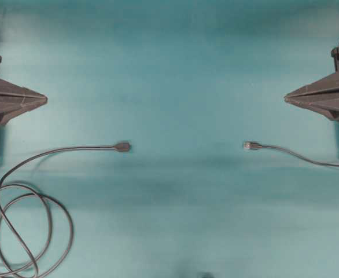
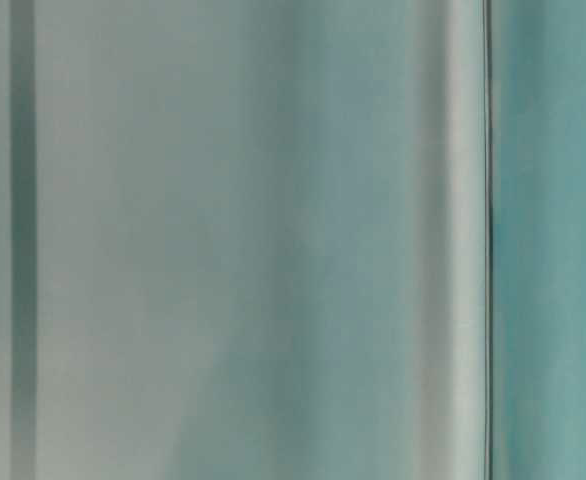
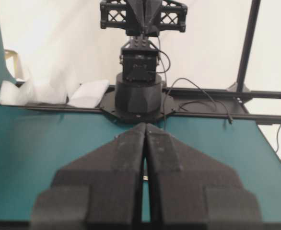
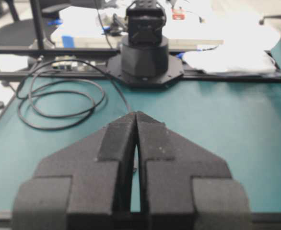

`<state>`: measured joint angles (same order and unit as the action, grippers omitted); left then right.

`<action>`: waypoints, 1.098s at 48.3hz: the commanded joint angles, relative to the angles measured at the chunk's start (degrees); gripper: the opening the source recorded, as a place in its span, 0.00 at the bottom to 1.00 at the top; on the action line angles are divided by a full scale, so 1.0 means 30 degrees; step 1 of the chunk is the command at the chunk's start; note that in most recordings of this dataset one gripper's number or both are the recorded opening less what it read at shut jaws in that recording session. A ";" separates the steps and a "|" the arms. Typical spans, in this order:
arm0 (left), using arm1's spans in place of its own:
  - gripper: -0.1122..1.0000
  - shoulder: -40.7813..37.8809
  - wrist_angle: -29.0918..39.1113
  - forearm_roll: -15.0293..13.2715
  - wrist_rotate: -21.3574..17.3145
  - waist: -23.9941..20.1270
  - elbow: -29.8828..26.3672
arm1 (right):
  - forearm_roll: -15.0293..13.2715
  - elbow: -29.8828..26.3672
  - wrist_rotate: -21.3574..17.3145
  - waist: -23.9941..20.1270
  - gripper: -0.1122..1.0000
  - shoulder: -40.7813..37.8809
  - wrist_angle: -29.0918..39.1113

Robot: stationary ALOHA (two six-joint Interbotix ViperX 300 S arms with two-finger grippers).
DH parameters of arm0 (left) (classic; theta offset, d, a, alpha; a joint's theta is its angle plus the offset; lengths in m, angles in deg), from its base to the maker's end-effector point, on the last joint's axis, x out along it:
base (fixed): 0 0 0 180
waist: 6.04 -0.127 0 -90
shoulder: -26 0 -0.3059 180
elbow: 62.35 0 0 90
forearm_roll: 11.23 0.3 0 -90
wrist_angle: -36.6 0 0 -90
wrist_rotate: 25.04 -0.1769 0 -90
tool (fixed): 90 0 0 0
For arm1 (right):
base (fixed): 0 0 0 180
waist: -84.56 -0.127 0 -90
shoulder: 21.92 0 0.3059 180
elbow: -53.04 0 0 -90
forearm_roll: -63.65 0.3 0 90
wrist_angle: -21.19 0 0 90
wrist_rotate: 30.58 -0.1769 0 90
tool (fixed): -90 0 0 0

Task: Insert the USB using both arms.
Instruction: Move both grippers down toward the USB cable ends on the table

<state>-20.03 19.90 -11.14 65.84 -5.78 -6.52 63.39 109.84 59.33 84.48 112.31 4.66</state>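
The robot's right gripper should close on the dark body [image 1: 256, 146] of the USB, just behind its silvery tip, because the tip must stay free for inserting.
The USB [image 1: 250, 146], a small silvery-tipped plug on a thin dark cable [image 1: 308, 159], lies on the teal table right of centre. Facing it across a gap lies a dark blocky connector [image 1: 122, 147] on a thicker cable. My left gripper [image 1: 44, 99] sits at the left edge, shut and empty, up and left of the blocky connector. My right gripper [image 1: 287, 97] sits at the right edge, shut and empty, above and right of the USB. In each wrist view the jaws [image 3: 145, 126] [image 4: 136, 114] meet at their tips with nothing between them.
The thicker cable runs left into loose loops [image 1: 25, 231] at the front left, also seen as coils [image 4: 59, 103] in the right wrist view. Each wrist view faces the opposite arm's base [image 3: 139, 96] [image 4: 144, 52]. The table-level view is a blur.
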 commanded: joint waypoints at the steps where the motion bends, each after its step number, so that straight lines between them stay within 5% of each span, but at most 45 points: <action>1: 0.13 -0.0615 0.0146 0.0117 -0.0381 -0.0117 -0.0381 | -0.0059 -0.0322 -0.0176 -0.0117 0.10 -0.0176 -0.0029; 15: 0.13 -0.2051 0.1758 0.0146 -0.0322 0.0205 -0.0908 | -0.0088 -0.0879 -0.0234 -0.0117 0.10 -0.0176 0.4131; 28: 0.13 -0.3252 0.6182 0.0117 0.0586 0.0205 -0.1318 | -0.0088 -0.1201 -0.0557 -0.0117 0.10 -0.0293 1.0459; 44: 0.13 -0.5596 0.6357 0.0117 0.1201 0.0176 -0.1201 | -0.0088 -0.1699 -0.3193 -0.0176 0.10 -0.3691 1.0986; 53: 0.13 -0.7617 0.6123 0.0117 0.1172 0.0146 -0.1260 | -0.0088 -0.1875 -0.3398 -0.0322 0.10 -0.5830 1.0986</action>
<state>-41.04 39.06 -10.88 68.56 -5.25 -8.89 63.21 105.89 49.31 83.77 96.41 37.80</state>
